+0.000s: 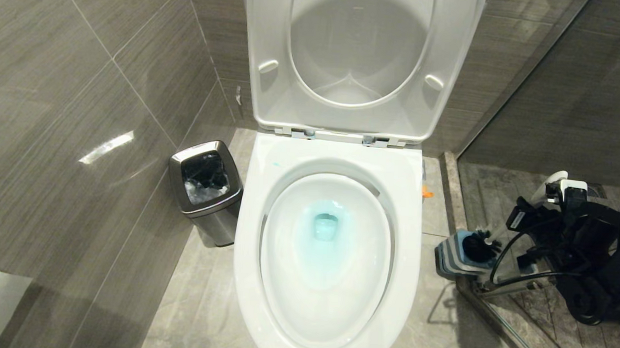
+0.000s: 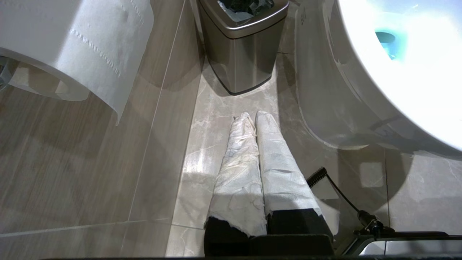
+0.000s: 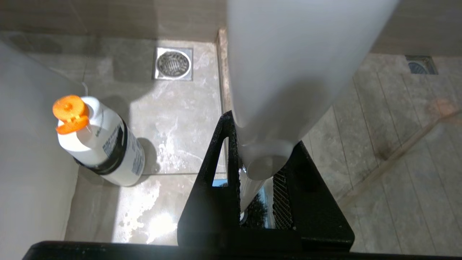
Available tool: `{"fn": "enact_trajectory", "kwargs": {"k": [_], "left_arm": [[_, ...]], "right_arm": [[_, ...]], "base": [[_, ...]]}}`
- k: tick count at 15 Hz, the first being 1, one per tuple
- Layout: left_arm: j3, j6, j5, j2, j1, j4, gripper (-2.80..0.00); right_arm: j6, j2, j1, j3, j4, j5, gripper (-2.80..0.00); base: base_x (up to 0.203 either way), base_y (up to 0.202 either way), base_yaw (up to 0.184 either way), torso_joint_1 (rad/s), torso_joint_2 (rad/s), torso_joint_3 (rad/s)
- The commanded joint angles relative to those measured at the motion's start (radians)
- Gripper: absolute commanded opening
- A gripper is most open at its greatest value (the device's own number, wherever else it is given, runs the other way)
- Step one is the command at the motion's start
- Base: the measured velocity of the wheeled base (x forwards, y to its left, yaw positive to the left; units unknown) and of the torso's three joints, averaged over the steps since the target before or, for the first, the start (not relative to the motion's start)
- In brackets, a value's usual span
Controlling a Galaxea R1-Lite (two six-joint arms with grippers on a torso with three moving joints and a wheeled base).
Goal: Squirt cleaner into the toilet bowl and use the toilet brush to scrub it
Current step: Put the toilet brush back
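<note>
Next, my right gripper lets go of the toilet brush with its bristle head down inside the blue-and-grey holder (image 1: 476, 248) (image 3: 253, 210).
The toilet bowl (image 1: 406, 241) stands open, its seat and lid (image 1: 346, 55) up against the wall. Turquoise cleaner (image 1: 326, 227) tints the water at its bottom. In the left wrist view the bowl (image 2: 415, 90) and the tint (image 2: 388, 39) show too. Right of the toilet, my right arm (image 1: 574, 232) reaches low. My right gripper (image 3: 263, 144) is shut on the toilet brush's white handle (image 3: 288, 72). The black bristle head (image 1: 477, 245) sits at the top of the blue-and-grey holder (image 1: 450, 253). My left gripper (image 2: 253, 116), fingers wrapped in white, is shut and empty above the floor.
A square steel bin (image 1: 207, 190) stands left of the toilet. A white bottle with an orange cap (image 3: 101, 144) stands on the floor by the toilet's right side. A floor drain (image 3: 173, 63) and a stone threshold (image 1: 448, 190) lie beyond. A toilet-paper roll (image 2: 90, 43) hangs on the left wall.
</note>
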Motion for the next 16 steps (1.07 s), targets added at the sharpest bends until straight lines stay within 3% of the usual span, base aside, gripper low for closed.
{"fn": "enact_trajectory", "kwargs": {"k": [1, 16], "left_arm": [[0.0, 0.0, 0.0, -0.001, 0.0, 0.0, -2.8], [0.0, 0.0, 0.0, -0.001, 0.0, 0.0, -2.8]], "right_arm": [[0.0, 0.023, 0.0, -0.001, -0.008, -0.001, -2.8], [-0.002, 0.162, 0.0, -0.02, -0.008, 0.004, -2.8]], "base": [[0.0, 0.0, 0.0, 0.0, 0.0, 0.0], [0.0, 0.0, 0.0, 0.0, 0.0, 0.0]]}}
